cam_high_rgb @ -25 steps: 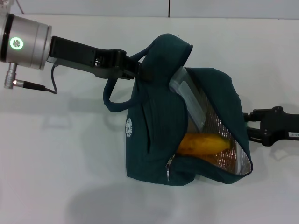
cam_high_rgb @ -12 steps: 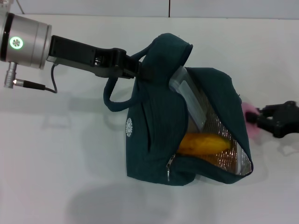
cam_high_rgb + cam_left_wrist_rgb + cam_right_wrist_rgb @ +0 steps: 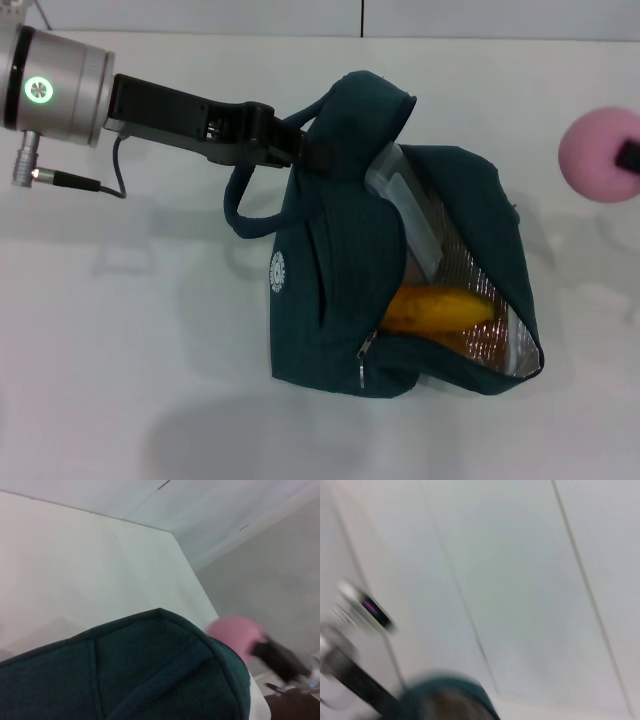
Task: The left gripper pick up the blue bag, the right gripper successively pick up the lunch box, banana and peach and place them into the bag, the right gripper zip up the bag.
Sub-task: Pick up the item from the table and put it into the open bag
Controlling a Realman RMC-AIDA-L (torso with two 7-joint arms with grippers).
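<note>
Next, my right gripper lets go of the peach inside the blue bag [image 3: 427, 268], between the lunch box and the banana.
The blue bag [image 3: 330, 290] hangs open on the white table, its foil lining showing. My left gripper [image 3: 293, 148] is shut on the bag's upper handle and holds it up. Inside the bag, the clear lunch box [image 3: 402, 205] leans against the lining and the banana [image 3: 438, 308] lies below it. The pink peach [image 3: 597, 156] is in the air at the far right, apart from the bag. My right gripper [image 3: 630, 155] is shut on it, with only a black bit showing at the picture's edge. The left wrist view shows the bag [image 3: 140, 675], the peach [image 3: 234, 636] and the right gripper [image 3: 262, 651].
The white table [image 3: 120, 330] spreads around the bag, with a wall seam along its back edge. A cable [image 3: 70, 182] hangs from my left wrist. The right wrist view is blurred, showing the bag's top [image 3: 445, 700] and the left arm's silver wrist [image 3: 355, 605].
My right gripper has taken the peach from beside the bag's right side and carried it up toward the back right. The left gripper and the bag have barely moved.
</note>
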